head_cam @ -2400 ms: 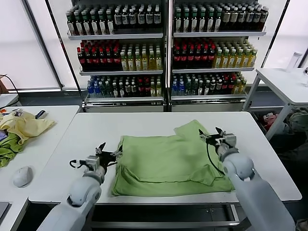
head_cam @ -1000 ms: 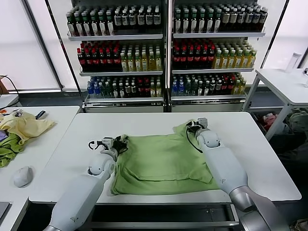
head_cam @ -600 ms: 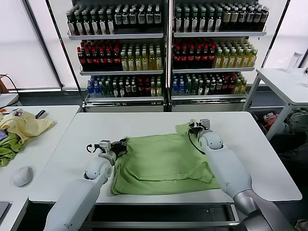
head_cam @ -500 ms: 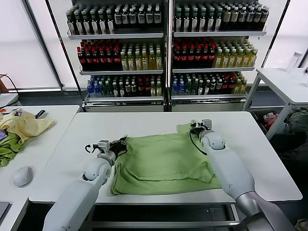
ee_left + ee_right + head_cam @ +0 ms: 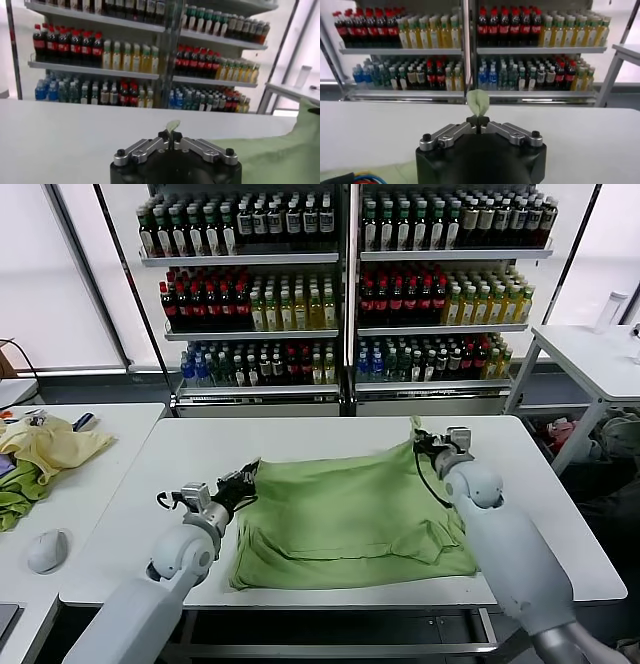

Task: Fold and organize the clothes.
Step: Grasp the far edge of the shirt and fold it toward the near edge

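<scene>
My right gripper should release the far corner of the light green shirt at the shirt's side edge (image 5: 456, 502), just past the folded layers of the shirt. That corner is held slightly above the table.
The light green shirt (image 5: 345, 509) lies spread on the white table (image 5: 300, 446), its near part folded over in layers. My left gripper (image 5: 246, 475) is shut on the shirt's far left corner; a tuft of green fabric (image 5: 172, 125) sticks out between its closed fingers in the left wrist view (image 5: 170, 138). My right gripper (image 5: 421, 439) is shut on the far right corner, with a fold of green fabric (image 5: 478, 103) pinched in its fingers in the right wrist view (image 5: 478, 121). Both corners are held slightly above the table. No print shows.
A side table on the left holds a pale yellow garment (image 5: 50, 446), a darker green cloth (image 5: 18, 494) and a white mouse (image 5: 46, 550). Shelves of bottles (image 5: 340, 284) stand behind the table. Another white table (image 5: 590, 354) stands at the right.
Both grippers closed on the shirt's far corners, then pulled back and apart. The far edge now lies straighter and stretched wider than before.
</scene>
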You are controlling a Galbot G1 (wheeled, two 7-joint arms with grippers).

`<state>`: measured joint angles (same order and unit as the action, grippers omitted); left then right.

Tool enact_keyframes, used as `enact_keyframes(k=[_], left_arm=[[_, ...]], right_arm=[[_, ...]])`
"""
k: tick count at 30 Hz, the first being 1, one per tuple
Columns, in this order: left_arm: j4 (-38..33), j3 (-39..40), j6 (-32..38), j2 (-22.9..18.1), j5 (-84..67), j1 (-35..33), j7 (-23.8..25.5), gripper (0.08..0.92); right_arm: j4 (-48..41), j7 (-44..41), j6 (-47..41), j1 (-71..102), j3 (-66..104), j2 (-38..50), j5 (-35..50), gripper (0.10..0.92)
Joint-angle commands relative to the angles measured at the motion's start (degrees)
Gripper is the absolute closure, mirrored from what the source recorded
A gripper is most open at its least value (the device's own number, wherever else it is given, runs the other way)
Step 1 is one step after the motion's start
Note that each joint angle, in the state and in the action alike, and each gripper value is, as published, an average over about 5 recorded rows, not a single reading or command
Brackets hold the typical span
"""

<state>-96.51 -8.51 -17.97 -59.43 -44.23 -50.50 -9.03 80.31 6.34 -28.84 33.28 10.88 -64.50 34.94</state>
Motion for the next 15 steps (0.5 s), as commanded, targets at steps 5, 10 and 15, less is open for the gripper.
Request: enact_keyframes(k=[5, 10, 15], left_arm=[[-14.77, -6.36, -2.03, 3.97, -6.93, -14.89, 0.41, 0.906], [-15.12, -6.17, -3.23, 4.22, -3.94, -17.11, 0.78, 0.906], [-13.98, -5.49, -4.08, 4.18, -0.31, -17.67, 0.88, 0.906]], right_arm=[[25.93, 0.64, -0.99, 23.30, 13.74, 9.92, 4.36, 0.912], [28.59, 1.10, -1.31, 29.75, 16.15, 9.92, 4.23, 0.912], [28.68, 1.91, -1.56, 32.66, 16.38, 8.40, 3.18, 0.912]])
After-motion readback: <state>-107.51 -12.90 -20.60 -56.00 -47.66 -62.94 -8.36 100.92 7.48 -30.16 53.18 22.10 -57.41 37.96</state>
